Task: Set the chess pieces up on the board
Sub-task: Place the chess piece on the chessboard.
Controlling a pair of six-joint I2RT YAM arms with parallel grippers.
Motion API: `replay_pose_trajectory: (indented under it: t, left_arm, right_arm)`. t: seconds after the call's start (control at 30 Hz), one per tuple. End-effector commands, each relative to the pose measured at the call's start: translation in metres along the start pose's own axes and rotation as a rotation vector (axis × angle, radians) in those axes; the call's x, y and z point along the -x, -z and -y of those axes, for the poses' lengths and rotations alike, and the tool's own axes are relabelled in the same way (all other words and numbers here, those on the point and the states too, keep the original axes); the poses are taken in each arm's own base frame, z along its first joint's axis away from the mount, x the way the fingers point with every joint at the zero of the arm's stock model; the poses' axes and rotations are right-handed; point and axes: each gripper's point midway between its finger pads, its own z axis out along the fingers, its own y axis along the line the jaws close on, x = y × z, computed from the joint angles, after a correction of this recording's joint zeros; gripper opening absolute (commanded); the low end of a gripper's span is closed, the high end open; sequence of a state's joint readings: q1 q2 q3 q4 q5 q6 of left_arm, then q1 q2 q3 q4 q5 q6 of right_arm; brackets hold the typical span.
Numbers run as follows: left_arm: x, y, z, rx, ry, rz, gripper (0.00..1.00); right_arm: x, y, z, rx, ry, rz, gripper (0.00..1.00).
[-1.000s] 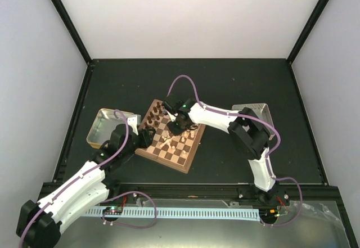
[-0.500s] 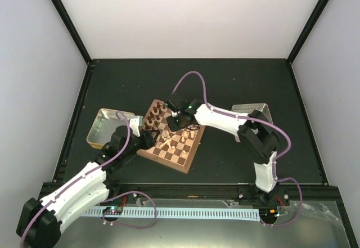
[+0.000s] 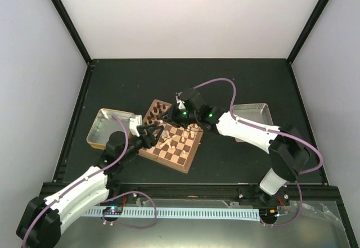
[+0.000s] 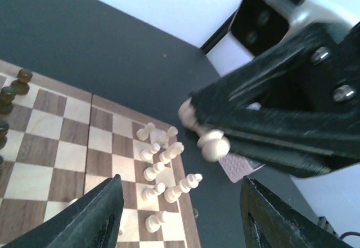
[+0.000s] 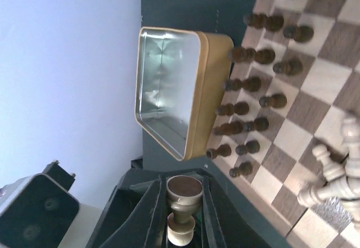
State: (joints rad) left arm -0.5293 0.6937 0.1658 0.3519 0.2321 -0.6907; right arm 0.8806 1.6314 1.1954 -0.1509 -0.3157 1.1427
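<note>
I need to use my right gripper to release the cream pawn, now over the board's far part, above the board, but only once the fingers of my left gripper (image 3: pixel 160 127) have closed on it.
The board (image 3: pixel 181 152) lies at the table's middle, with dark chessmen (image 3: pixel 159 108) at its far end and cream chess pieces (image 3: pixel 183 141) near the middle and right. My right gripper (image 3: pixel 178 116) hovers above the board's far part, shut on a cream pawn (image 5: pixel 184 210) that lies lengthwise between the fingers, base outward. My left gripper (image 3: pixel 159 131) is open and empty above the board's left side. The left wrist view shows several cream pieces (image 4: pixel 163 163) on the board (image 4: pixel 56 147) and the right gripper's pawn (image 4: pixel 207 138) above them.
A gold tin tray (image 3: pixel 107 127) sits left of the board, also in the right wrist view (image 5: pixel 174 90). A pinkish-grey tray (image 3: pixel 251 113) lies to the right. Dark chessmen (image 5: pixel 253 90) stand in rows by the tin. Black frame rails edge the table.
My right arm has stretched out and its gripper has risen off the board with the pawn. My left gripper has moved right over the board's left edge with its fingers spread.
</note>
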Motion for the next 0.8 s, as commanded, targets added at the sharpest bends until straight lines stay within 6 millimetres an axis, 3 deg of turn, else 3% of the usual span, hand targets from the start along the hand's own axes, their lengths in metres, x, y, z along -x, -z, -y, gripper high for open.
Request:
replay_pose_trajectory:
  t: [0.0,0.13,0.43,0.67,0.77]
  left_arm:
    - [0.023,0.006,0.030,-0.154,-0.033,0.113,0.57]
    - [0.022,0.011,0.034,-0.194,-0.052,0.137,0.50]
    - [0.023,0.007,0.040,-0.218,-0.066,0.128,0.19]
    - [0.028,0.010,0.044,-0.220,-0.092,0.151,0.07]
    - [0.029,0.011,0.042,-0.208,-0.097,0.155,0.08]
  right_arm:
    - [-0.007,0.008,-0.018,0.108,-0.193,-0.036,0.07]
    - [-0.010,0.010,-0.015,0.109,-0.237,-0.041,0.06]
    - [-0.020,0.007,-0.023,0.147,-0.272,-0.096,0.06]
    - [-0.023,0.005,-0.019,0.124,-0.255,-0.098,0.07]
    - [-0.021,0.005,-0.015,0.102,-0.236,-0.083,0.08]
